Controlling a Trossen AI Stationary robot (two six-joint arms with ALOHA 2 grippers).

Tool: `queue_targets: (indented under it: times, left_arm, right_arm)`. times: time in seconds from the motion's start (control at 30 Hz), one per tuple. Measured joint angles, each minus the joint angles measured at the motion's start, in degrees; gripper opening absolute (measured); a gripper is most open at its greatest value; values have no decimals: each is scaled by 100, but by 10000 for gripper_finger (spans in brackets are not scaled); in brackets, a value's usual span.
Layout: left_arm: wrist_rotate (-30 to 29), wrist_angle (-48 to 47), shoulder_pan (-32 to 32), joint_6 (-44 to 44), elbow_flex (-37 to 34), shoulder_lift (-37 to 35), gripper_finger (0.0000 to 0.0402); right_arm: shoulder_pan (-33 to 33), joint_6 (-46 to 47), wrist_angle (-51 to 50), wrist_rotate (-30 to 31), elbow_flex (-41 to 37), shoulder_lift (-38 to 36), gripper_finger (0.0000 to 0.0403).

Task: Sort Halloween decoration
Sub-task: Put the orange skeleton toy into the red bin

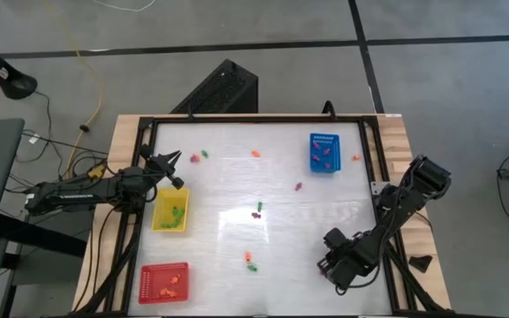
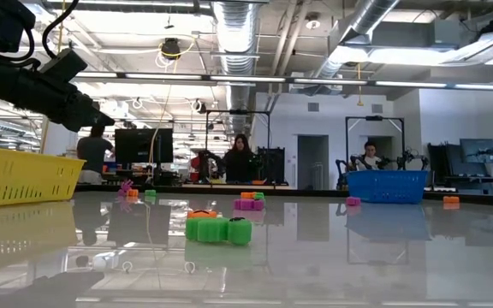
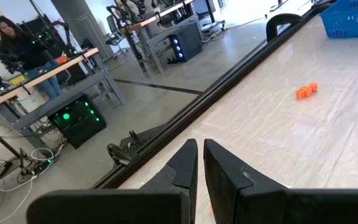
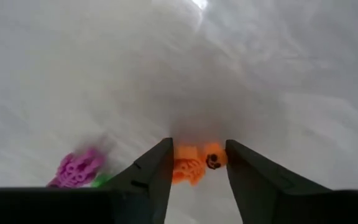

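Note:
The orange piece lies lengthwise between my right fingers, so they should open and grip the sides of its head (image 4: 215,155).
Small orange, green and purple Halloween decoration pieces lie scattered on the white table (image 1: 237,177). An orange piece (image 4: 192,165) lies between the open fingers of my right gripper (image 4: 197,152), which points down near the table's near right corner (image 1: 332,265). A purple piece (image 4: 76,169) lies just beside it. My left gripper (image 1: 173,170) hangs level over the left edge, shut and empty (image 3: 199,155), beside the yellow tray (image 1: 170,212). My right gripper comes from above with one finger (image 4: 151,171) on each side of the orange piece (image 4: 185,167), which lies on the table. Whether the fingers touch it I cannot tell.
A blue tray (image 1: 323,152) with purple pieces stands at the far right, and a red tray (image 1: 163,283) with orange pieces at the near left. Green pieces lie in the yellow tray. Loose pieces lie mid-table (image 1: 257,210) and nearer (image 1: 250,261). People stand in the room behind.

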Motion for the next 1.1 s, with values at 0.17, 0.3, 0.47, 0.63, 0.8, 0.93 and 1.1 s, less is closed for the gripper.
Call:
queue_targets:
  times: [0.17,0.3,0.47,0.63,0.8,0.93,1.1]
  left_arm:
    - [0,0,0,0,0,-2,18]
    - [0,0,-2,0,0,0,18]
    - [2,0,0,2,0,0,18]
    - [0,0,0,0,0,0,18]
    - [0,0,-1,2,0,0,18]
    - [0,0,0,2,0,-2,18]
    - [0,0,-1,2,0,-1,18]
  right_arm:
    - [40,21,411,38,-232,-26,149]
    - [42,-187,439,40,-272,-15,129]
    - [-2,-565,326,9,-176,-34,87]
    - [-97,-908,6,70,30,-72,59]
    - [-286,-1432,-95,80,211,-76,53]
    - [-412,-1696,-128,69,296,-79,48]
    - [-529,-1726,-161,-155,298,-81,47]
